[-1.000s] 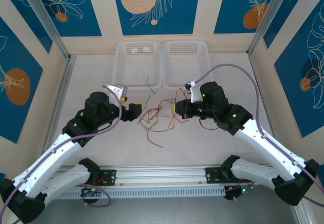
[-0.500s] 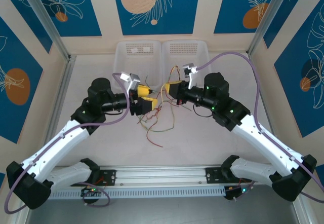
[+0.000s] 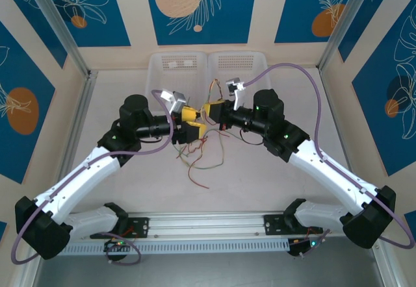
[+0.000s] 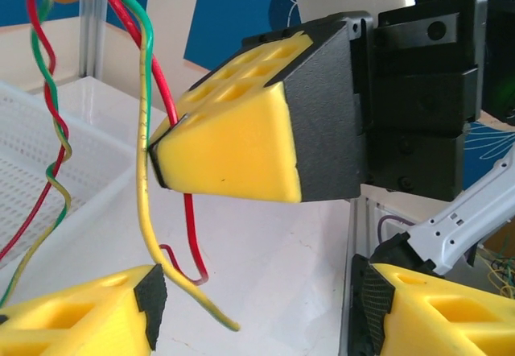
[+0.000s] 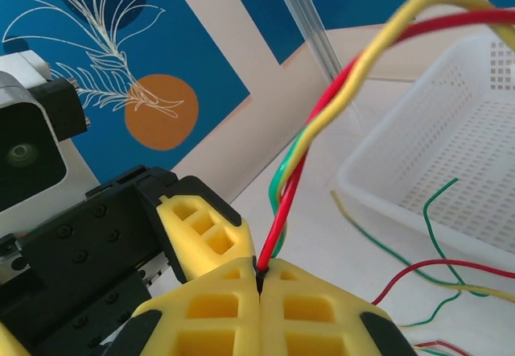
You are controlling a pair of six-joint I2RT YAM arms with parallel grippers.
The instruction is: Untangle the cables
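The yellow-green cable is wrapped around the red cable in my right gripper, so I need to take the dangling yellow-green end [image 4: 201,300] with my left gripper and pull the cables apart.
My right gripper [image 3: 212,111] is shut on the red cable [image 5: 283,221], held above the table in front of the baskets. From its pads a twisted strand of red, green and yellow cables [image 5: 354,74] rises away. Those same cables [image 4: 143,90] hang past the right gripper's yellow finger [image 4: 233,146] in the left wrist view, a yellow-green end [image 4: 189,295] dangling free. My left gripper [image 4: 257,304] is open just below and beside it, the yellow-green cable's end between its fingers [image 4: 88,316]. The rest of the tangle [image 3: 203,152] trails onto the table.
Two white plastic baskets [image 3: 170,82] [image 3: 255,79] stand at the back; a loose green cable [image 5: 438,203] lies on the table in front of them. Metal frame posts [image 3: 78,112] and patterned walls close in both sides. A rail [image 3: 208,225] runs along the near edge.
Both grippers rose off the table and drew together toward the baskets. The right one lifted part of the tangle with it; the left came up beside it with its jaws apart.
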